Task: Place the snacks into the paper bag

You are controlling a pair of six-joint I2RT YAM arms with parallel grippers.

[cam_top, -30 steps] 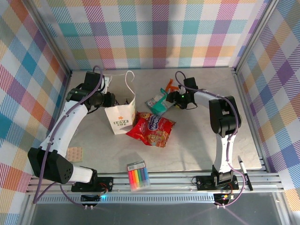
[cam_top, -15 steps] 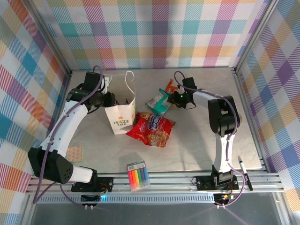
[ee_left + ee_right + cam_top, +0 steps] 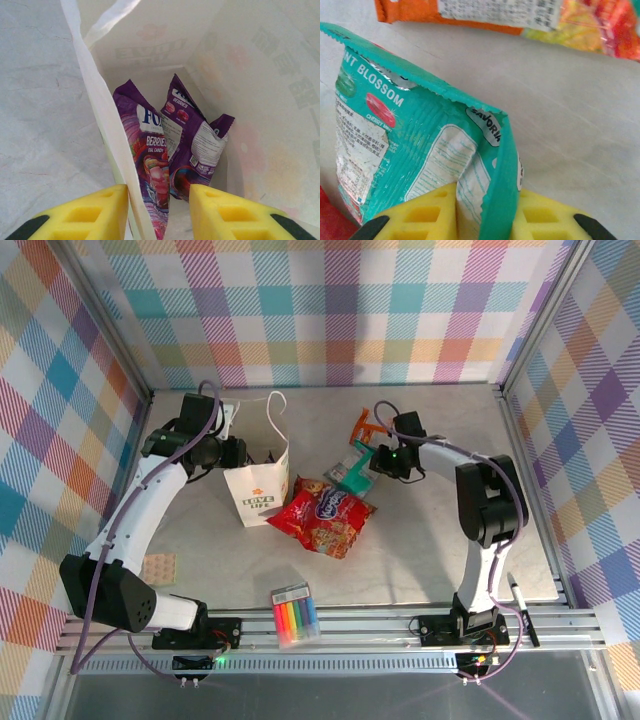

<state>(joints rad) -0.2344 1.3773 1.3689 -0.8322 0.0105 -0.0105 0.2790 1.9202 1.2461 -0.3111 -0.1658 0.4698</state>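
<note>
The teal-and-white packet is pinched only by its folded edge in my right gripper, which should open and grip the packet across its body [image 3: 427, 152] before lifting it.
The white paper bag [image 3: 258, 483] stands upright left of centre, mouth open. My left gripper [image 3: 240, 453] is open astride its rim. The bag wall [image 3: 100, 110] lies against the outer finger and the inner finger stands apart inside the bag. Two purple packets [image 3: 150, 150] [image 3: 197, 135] stand in the bag's bottom. My right gripper [image 3: 372, 465] is shut on the edge of the teal-and-white packet [image 3: 352, 472] [image 3: 410, 135], pinched between the yellow pads [image 3: 435, 215]. The large red packet [image 3: 322, 517] lies right of the bag. The orange packet [image 3: 365, 425] [image 3: 495, 12] lies just beyond the teal one.
A clear pack of coloured markers [image 3: 295, 618] lies near the front edge. A beige pad [image 3: 158, 566] sits at the front left and a black pen [image 3: 520, 602] at the front right rail. Checked walls close in three sides.
My right gripper closed on the teal-and-white packet and drew it a little to the right and toward the front. The left arm and the bag stayed still.
</note>
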